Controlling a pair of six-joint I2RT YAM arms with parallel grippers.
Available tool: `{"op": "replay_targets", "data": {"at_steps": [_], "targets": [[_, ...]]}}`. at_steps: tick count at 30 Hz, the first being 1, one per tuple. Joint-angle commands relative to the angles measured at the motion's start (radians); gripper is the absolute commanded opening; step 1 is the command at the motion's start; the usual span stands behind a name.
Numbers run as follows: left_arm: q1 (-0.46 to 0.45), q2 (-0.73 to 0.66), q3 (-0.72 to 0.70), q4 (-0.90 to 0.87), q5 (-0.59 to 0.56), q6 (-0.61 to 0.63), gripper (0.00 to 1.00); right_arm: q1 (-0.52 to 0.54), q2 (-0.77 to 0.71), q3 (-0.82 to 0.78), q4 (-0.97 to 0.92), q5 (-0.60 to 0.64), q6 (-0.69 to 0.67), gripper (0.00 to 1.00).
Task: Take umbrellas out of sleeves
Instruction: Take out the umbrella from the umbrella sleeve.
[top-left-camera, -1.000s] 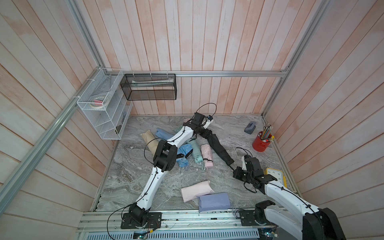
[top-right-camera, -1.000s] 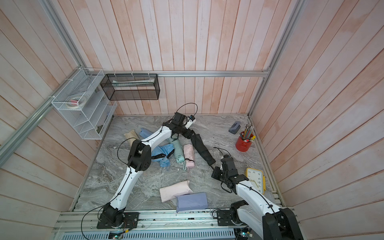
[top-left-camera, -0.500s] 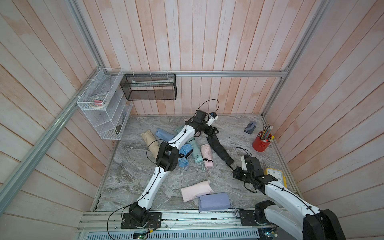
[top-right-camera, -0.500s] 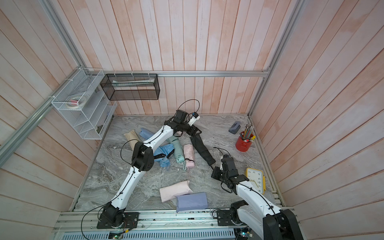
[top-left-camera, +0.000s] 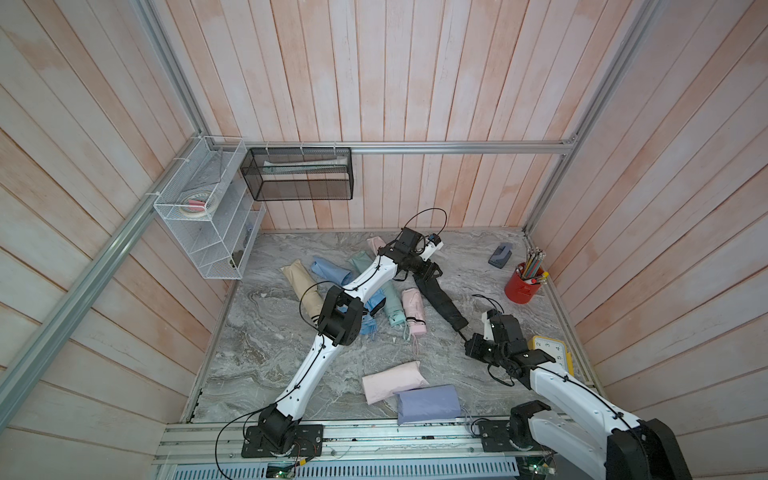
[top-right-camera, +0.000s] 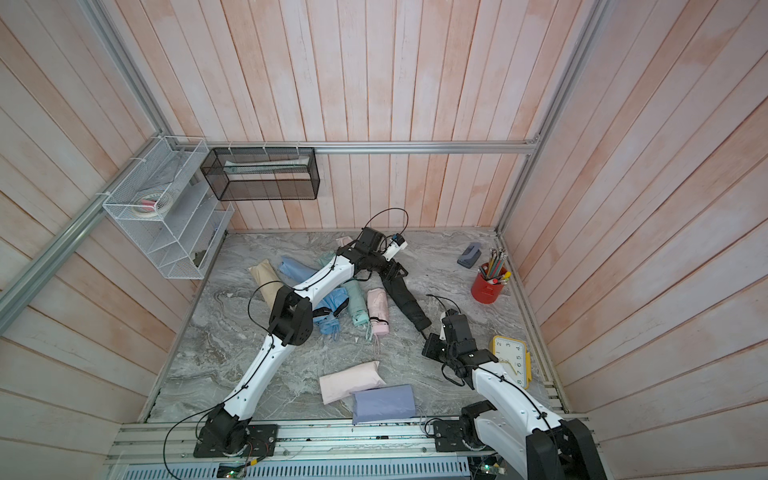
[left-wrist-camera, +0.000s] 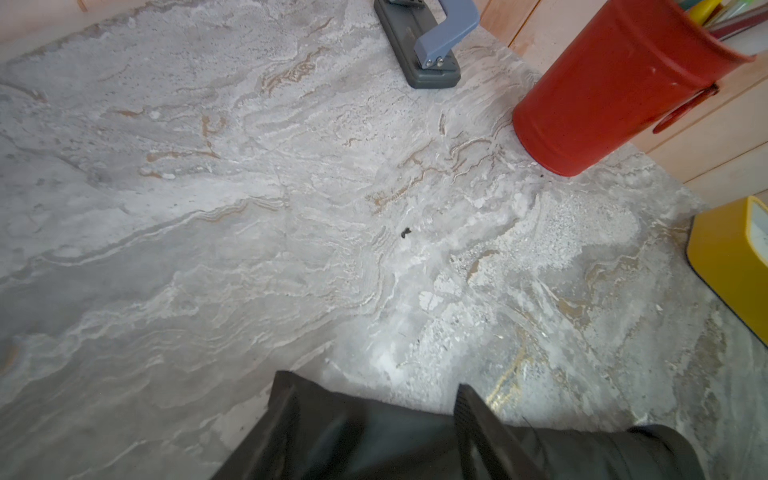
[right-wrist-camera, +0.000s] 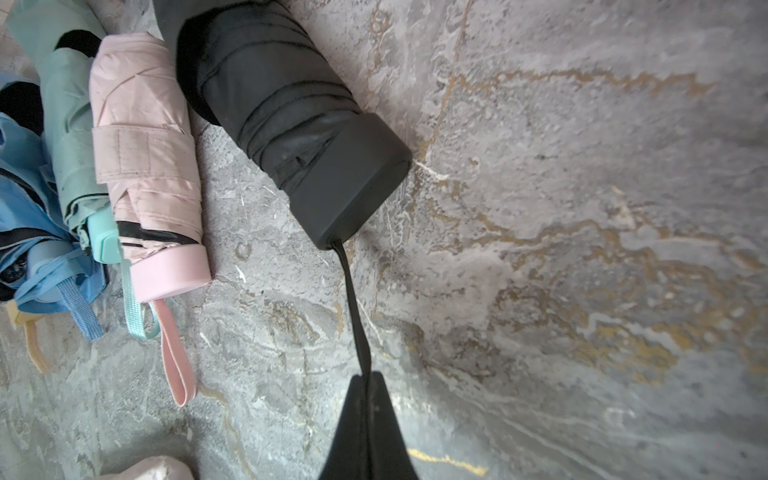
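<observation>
My left gripper's fingers are open wide across the far end of the black sleeve. My left gripper should pinch the sleeve's corner (left-wrist-camera: 286, 384) while my right gripper pulls on the cord.
The black umbrella (right-wrist-camera: 299, 124) lies on the marble with its handle end out of the black sleeve (top-left-camera: 432, 291). My right gripper (right-wrist-camera: 368, 378) is shut on its black wrist cord (right-wrist-camera: 353, 299), seen in both top views (top-left-camera: 467, 340) (top-right-camera: 426, 338). My left gripper (left-wrist-camera: 374, 395) is at the sleeve's far end (top-left-camera: 430, 272), a finger on each side and black fabric (left-wrist-camera: 374, 436) filling the gap. Pink (right-wrist-camera: 145, 166), mint (right-wrist-camera: 70, 124) and light blue (top-left-camera: 372, 307) umbrellas lie bare beside it.
A pink pouch (top-left-camera: 392, 386) and a lavender pouch (top-left-camera: 428, 403) lie near the front rail. A beige bundle (top-left-camera: 303, 282) and a light blue sleeve (top-left-camera: 328, 270) lie left of my left arm. Red pencil cup (top-left-camera: 524, 286), hole punch (top-left-camera: 500, 255) and yellow clock (top-left-camera: 550, 353) line the right wall.
My left gripper has moved right and nearer, onto the black sleeve's far end, and its jaws have narrowed. The right arm has not moved.
</observation>
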Motion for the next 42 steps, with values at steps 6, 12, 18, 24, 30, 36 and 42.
{"op": "replay_targets", "data": {"at_steps": [6,12,18,24,30,36,42], "targets": [[0.007,0.001,-0.040,-0.081,-0.113,0.044,0.76,-0.004,-0.012,0.003,-0.013,-0.008,-0.004,0.00],[-0.003,0.006,-0.030,-0.116,-0.179,0.079,0.76,-0.004,-0.019,0.003,-0.015,-0.012,-0.003,0.00],[-0.006,0.007,-0.022,-0.120,-0.113,0.079,0.36,-0.005,-0.020,-0.004,-0.013,-0.011,-0.001,0.00],[0.004,-0.003,-0.019,-0.085,-0.056,0.070,0.00,-0.005,-0.033,-0.010,-0.019,-0.011,0.002,0.00],[0.007,-0.015,-0.015,-0.014,-0.217,0.069,0.00,0.000,-0.047,-0.033,-0.013,-0.025,0.019,0.00],[0.005,-0.015,0.003,0.060,-0.393,0.138,0.00,0.092,-0.049,-0.048,-0.010,-0.008,0.071,0.00],[0.006,-0.004,0.023,0.109,-0.501,0.207,0.00,0.194,-0.092,-0.039,-0.076,0.043,0.126,0.00]]}}
